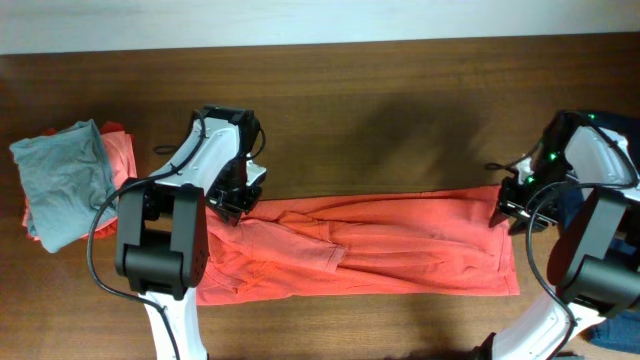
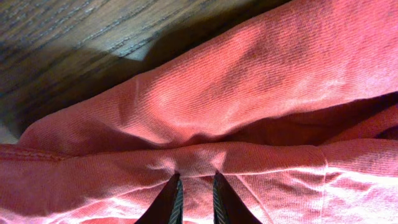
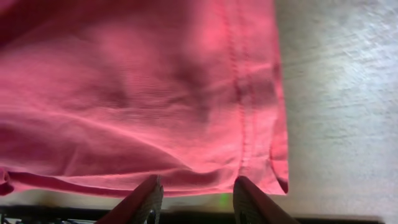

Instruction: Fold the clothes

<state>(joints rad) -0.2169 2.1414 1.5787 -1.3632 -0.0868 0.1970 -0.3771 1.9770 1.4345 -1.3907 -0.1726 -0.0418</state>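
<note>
A rumpled flap slants across the orange-red T-shirt; my left gripper needs to pinch the flap's fold (image 2: pixel 198 157), drawing it to the T-shirt's near edge before folding.
The orange-red T-shirt (image 1: pixel 400 245) lies as a long, rumpled strip across the table's middle; its lettering is hidden. My left gripper (image 1: pixel 238 206) is at the strip's upper left corner. In the left wrist view its jaws (image 2: pixel 195 186) are nearly closed, with a ridge of the shirt (image 2: pixel 249 93) just past the fingertips, not pinched between them. My right gripper (image 1: pixel 505 212) is at the strip's upper right corner. In the right wrist view its jaws (image 3: pixel 196 190) are partly open, and the shirt's hemmed edge (image 3: pixel 242 112) lies just past the fingertips, not gripped.
A grey folded shirt (image 1: pixel 62 180) sits at the far left on top of another orange-red garment (image 1: pixel 122 155). A dark blue garment (image 1: pixel 612 335) shows at the right edge behind the right arm. Dark wooden table (image 1: pixel 400 120); its back edge runs along the top.
</note>
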